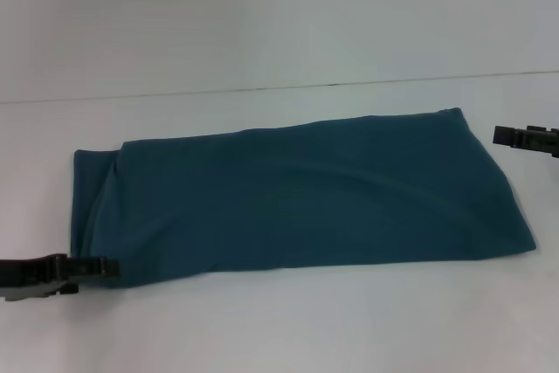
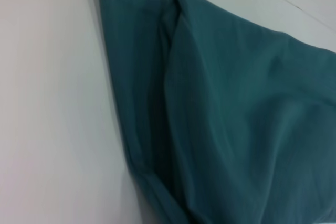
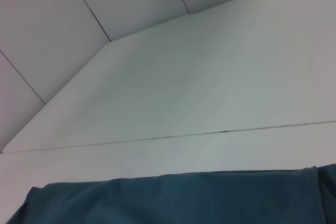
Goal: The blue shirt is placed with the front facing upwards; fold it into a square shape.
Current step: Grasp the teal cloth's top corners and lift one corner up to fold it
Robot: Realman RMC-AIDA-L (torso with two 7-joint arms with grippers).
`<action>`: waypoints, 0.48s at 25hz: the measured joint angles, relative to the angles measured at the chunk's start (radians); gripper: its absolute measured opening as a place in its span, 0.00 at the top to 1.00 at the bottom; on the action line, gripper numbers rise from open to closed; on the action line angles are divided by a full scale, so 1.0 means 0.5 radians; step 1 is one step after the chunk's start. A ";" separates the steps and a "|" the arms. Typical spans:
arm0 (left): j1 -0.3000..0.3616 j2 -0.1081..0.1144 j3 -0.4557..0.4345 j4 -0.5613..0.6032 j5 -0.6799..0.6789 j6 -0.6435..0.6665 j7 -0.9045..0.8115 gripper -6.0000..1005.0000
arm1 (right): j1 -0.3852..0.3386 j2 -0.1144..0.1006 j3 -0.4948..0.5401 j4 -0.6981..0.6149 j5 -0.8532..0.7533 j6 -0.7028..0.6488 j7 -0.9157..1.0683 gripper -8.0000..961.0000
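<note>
I should next reach my right gripper in to the middle of the long blue shirt (image 1: pixel 284 196), about halfway between its ends, and close it there.
The blue shirt (image 1: pixel 297 194) lies on the white table as a long folded band running left to right, plain side up, with no lettering showing. My left gripper (image 1: pixel 103 267) sits at the shirt's near-left corner, low on the table, open and not yet holding the cloth there. In the left wrist view, the shirt (image 2: pixel 236 119) fills the picture close up, its folded edges converging toward the gripper. My right gripper (image 1: pixel 522 138) hovers just beyond the shirt's far-right corner, apart from the cloth. The right wrist view shows only the shirt's far edge (image 3: pixel 173 198).
The white table (image 1: pixel 279 329) stretches around the shirt on all sides. A thin seam (image 1: pixel 262 89) crosses the table behind the shirt. Nothing else stands on it.
</note>
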 joint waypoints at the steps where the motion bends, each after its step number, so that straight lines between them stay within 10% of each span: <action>1: -0.003 0.000 0.000 -0.002 -0.001 -0.009 0.000 0.10 | 0.000 0.000 0.000 0.000 0.000 0.002 0.000 0.04; 12: -0.059 0.005 0.000 -0.053 -0.005 -0.061 0.017 0.10 | 0.000 -0.003 0.000 0.000 0.000 0.006 -0.003 0.04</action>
